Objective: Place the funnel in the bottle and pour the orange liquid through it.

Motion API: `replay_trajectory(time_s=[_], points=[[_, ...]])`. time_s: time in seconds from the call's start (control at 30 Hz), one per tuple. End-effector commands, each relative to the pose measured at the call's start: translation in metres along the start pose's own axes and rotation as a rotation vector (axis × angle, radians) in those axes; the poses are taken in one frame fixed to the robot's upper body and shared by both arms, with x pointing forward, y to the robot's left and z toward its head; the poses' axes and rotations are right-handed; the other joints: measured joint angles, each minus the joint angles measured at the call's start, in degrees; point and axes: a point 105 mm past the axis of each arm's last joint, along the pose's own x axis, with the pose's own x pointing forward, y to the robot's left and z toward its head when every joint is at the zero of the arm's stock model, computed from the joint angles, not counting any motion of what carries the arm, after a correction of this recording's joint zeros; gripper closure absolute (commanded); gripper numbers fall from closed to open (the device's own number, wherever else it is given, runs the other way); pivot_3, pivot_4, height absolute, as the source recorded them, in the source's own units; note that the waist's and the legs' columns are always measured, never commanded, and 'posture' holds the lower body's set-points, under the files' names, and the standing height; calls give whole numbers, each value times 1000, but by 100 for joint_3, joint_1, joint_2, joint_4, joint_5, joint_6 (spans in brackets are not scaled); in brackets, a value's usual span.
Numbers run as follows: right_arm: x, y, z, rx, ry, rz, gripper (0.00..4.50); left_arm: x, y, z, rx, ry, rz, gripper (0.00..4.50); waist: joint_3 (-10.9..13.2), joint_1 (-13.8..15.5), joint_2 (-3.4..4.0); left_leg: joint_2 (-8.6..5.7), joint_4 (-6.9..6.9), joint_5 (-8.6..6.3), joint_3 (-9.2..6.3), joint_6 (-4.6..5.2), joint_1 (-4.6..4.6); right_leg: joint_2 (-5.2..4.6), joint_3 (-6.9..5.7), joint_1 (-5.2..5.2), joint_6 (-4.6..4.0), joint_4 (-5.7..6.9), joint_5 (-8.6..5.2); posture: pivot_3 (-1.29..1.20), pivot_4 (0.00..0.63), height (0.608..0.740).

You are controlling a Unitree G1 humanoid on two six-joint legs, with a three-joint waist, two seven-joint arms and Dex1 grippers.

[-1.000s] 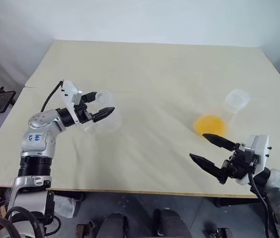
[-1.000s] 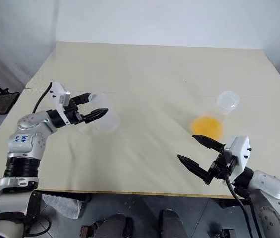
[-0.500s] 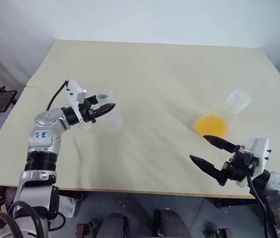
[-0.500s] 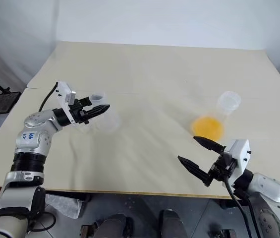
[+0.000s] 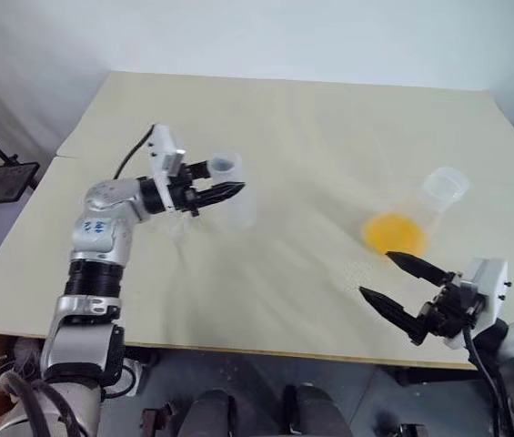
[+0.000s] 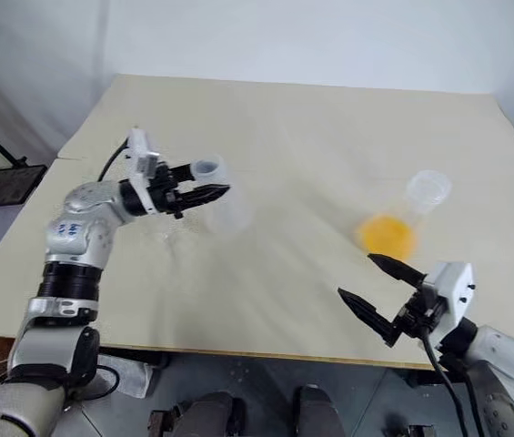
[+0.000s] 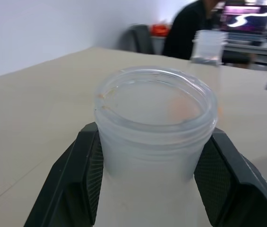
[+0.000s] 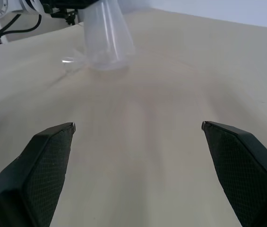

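Observation:
Next, my left gripper puts the clear bottle down on the table's bare middle (image 5: 287, 248) near the flask of orange liquid.
My left gripper (image 5: 225, 179) is shut on the neck of the clear bottle (image 5: 236, 198), left of the table's middle. Its black fingers (image 7: 76, 165) press both sides of the neck below the open rim (image 7: 157, 94). I cannot tell whether the bottle's base (image 8: 106, 56) touches the table. A faint clear shape on the table beside that base looks like the funnel (image 5: 178, 233). The orange liquid (image 5: 391, 232) pools in a second clear flask (image 5: 438, 187) at the right. My right gripper (image 5: 377, 275) stands open and empty near the front edge, in front of that flask.
The pale table (image 5: 311, 127) has bare room between the bottle and the flask. A black stand (image 5: 2, 177) is off the table's left edge. A person in dark clothes (image 7: 190, 33) is beyond the table's right end.
My left gripper has shut on the bottle's neck and carried the bottle to the right, toward the table's middle. The right gripper has stayed open and almost still.

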Motion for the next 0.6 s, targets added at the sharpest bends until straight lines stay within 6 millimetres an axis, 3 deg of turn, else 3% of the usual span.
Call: replay_trajectory(time_s=[0.03, 0.3, 0.6], points=[[-7, 2, 12, -48, -26, -21, 0, 20, -14, 1, 57, 16, -97, 2193, 0, -3, 0, 0, 0, 0, 0, 0, 0, 2, 1, 0, 0, 0, 0, 0, 150, 740], [-21, 11, 7, -21, -10, -103, 0, 68, -30, -23, 117, 31, -153, 2193, 0, 8, -1, 0, 0, 0, 5, 1, 1, 6, 5, -1, 0, -2, 0, 0, 150, 740], [-29, 18, 5, -6, 1, -141, 0, 73, -38, -32, 105, 58, -211, 2193, 0, -5, 0, 3, 0, -2, 6, 5, 4, 7, 10, 0, 1, -3, 0, 0, 150, 740]])
